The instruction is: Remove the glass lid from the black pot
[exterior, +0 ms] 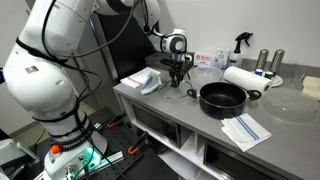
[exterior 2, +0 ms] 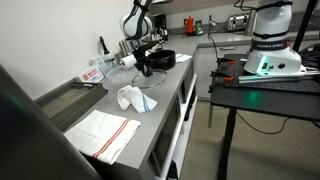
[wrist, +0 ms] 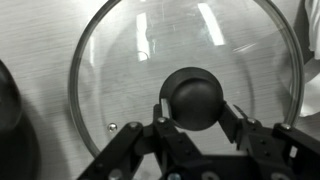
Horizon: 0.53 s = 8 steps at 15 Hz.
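My gripper will release the glass lid on the grey counter (exterior: 179,94) (wrist: 190,85) between the black pot and the crumpled white cloth. The lid is off the pot but still held just above the counter, so it needs to be lowered first.
The glass lid (wrist: 120,60) is held just above the grey counter, off the black pot; the counter shows through the glass. My gripper (wrist: 197,112) stands over it with both fingers closed against the lid's dark centre knob (wrist: 195,90). In both exterior views the gripper (exterior: 178,82) (exterior 2: 143,68) is low over the counter beside the black pot (exterior: 222,97) (exterior 2: 162,59), which stands uncovered. A dark curved edge of the pot shows at the side of the wrist view (wrist: 8,125).
A crumpled white cloth (exterior: 148,80) (exterior 2: 133,98) lies near the gripper. A striped towel (exterior: 245,130) (exterior 2: 105,135) lies at the counter's front. A paper roll (exterior: 240,77), shakers (exterior: 265,62), a spray bottle (exterior: 240,42) and a clear disc (exterior: 290,103) stand behind the pot.
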Tool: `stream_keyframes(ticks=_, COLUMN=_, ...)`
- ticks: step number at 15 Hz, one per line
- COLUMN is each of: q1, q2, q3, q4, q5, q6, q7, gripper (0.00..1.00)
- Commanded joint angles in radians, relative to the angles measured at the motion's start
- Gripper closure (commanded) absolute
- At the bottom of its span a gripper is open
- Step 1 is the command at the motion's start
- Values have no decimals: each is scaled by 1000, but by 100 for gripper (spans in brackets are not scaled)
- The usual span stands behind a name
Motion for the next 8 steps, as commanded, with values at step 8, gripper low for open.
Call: stream_keyframes(ticks=8, q1=-34, q2=101, q3=10, q4=76, q5=33, q6=89, q7=-31, gripper=75)
